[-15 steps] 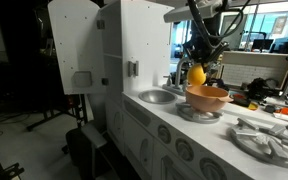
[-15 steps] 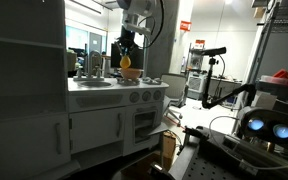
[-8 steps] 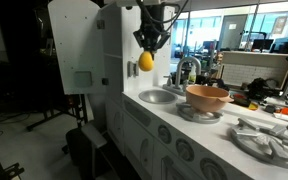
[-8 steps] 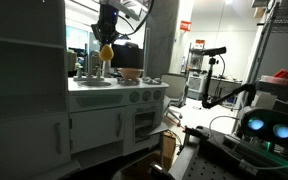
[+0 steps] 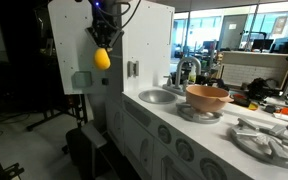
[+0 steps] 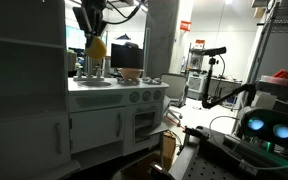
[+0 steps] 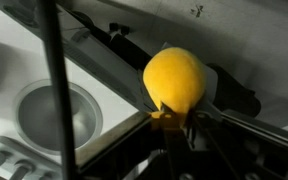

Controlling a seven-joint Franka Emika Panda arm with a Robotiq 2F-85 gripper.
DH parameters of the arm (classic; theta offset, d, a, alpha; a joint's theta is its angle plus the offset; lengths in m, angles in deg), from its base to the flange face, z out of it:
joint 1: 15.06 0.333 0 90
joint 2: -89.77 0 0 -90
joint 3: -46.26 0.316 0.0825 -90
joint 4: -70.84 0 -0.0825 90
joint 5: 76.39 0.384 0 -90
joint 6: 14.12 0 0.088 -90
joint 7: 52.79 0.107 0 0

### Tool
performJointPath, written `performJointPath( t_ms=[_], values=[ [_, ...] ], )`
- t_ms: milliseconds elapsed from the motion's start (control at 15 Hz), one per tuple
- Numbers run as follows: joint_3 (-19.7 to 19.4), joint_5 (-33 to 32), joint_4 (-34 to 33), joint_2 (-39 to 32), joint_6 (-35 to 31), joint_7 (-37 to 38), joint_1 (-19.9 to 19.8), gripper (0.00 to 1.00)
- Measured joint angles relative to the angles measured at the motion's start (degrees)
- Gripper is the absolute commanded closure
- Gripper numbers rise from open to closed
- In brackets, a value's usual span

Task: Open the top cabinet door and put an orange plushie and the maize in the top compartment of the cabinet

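Next, my gripper releases the orange plushie on the top compartment's bottom (image 5: 116,47), at a spot that is just inside the white side panel of the cabinet.
My gripper (image 5: 101,45) is shut on the orange plushie (image 5: 102,58), a round yellow-orange ball, and holds it in the air in front of the open top compartment of the tall white cabinet (image 5: 144,35). The plushie also shows in an exterior view (image 6: 97,46) and fills the middle of the wrist view (image 7: 176,78). The top cabinet door (image 5: 72,45), a white panel with a pale grey-green square handle (image 5: 81,79), stands swung open to the left of the plushie. The maize is not in view.
A tan-orange bowl (image 5: 207,97) stands on the counter by the round sink (image 5: 158,96) and faucet (image 5: 187,70). Round knobs (image 5: 165,133) line the counter front. A grey stove burner grate (image 5: 271,140) lies at the near end. The sink shows in the wrist view (image 7: 56,112).
My gripper has carried the plushie from above the bowl, across the sink, leftwards and upwards to the front of the open top compartment.
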State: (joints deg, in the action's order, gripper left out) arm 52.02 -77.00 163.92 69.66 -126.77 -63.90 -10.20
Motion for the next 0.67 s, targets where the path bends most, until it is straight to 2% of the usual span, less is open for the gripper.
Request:
performJointPath(
  t_ms=[267, 467, 667],
  values=[
    [1.8, -4.6, 3.8, 2.2, -5.1, 6.3, 5.5, 0.97],
    [2.2, -8.8, 3.3, 2.1, -10.0, 14.3, 9.6, 0.97],
    [2.0, -13.6, 1.0, 1.3, -13.3, 21.9, 11.9, 0.97]
  ],
)
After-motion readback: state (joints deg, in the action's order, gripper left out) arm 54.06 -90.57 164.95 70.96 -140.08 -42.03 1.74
